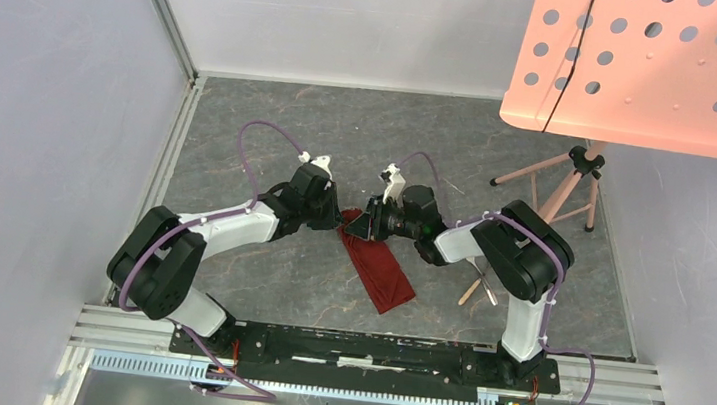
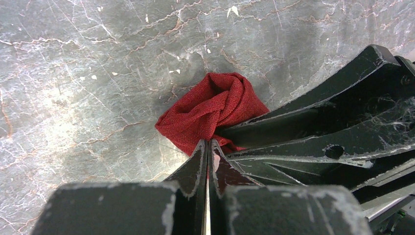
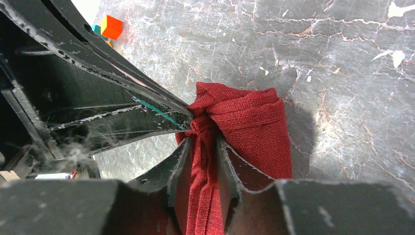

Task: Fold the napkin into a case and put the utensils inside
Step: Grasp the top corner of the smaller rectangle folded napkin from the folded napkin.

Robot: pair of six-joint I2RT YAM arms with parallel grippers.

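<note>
The napkin's far end is bunched up in my right gripper. My right gripper needs to let go of the bunch and pinch the edge [image 3: 197,125] beside my left gripper's fingers.
The dark red napkin [image 1: 382,270] lies as a narrow folded strip running from the table's middle toward the near edge. Its far end is bunched up between both grippers [image 2: 210,105] [image 3: 254,127]. My left gripper [image 1: 340,221] [image 2: 208,143] is shut, its tips pinching that bunched end. My right gripper [image 1: 364,225] [image 3: 203,142] faces it tip to tip, with a fold of the cloth filling the gap between its fingers. The utensils [image 1: 488,292] lie crossed on the table beside the right arm, partly hidden under its elbow.
A pink perforated stand [image 1: 651,62] on thin tripod legs [image 1: 558,183] stands at the back right. Grey walls and an aluminium rail [image 1: 175,143] close off the left and back. A small coloured block [image 3: 111,27] shows far off in the right wrist view.
</note>
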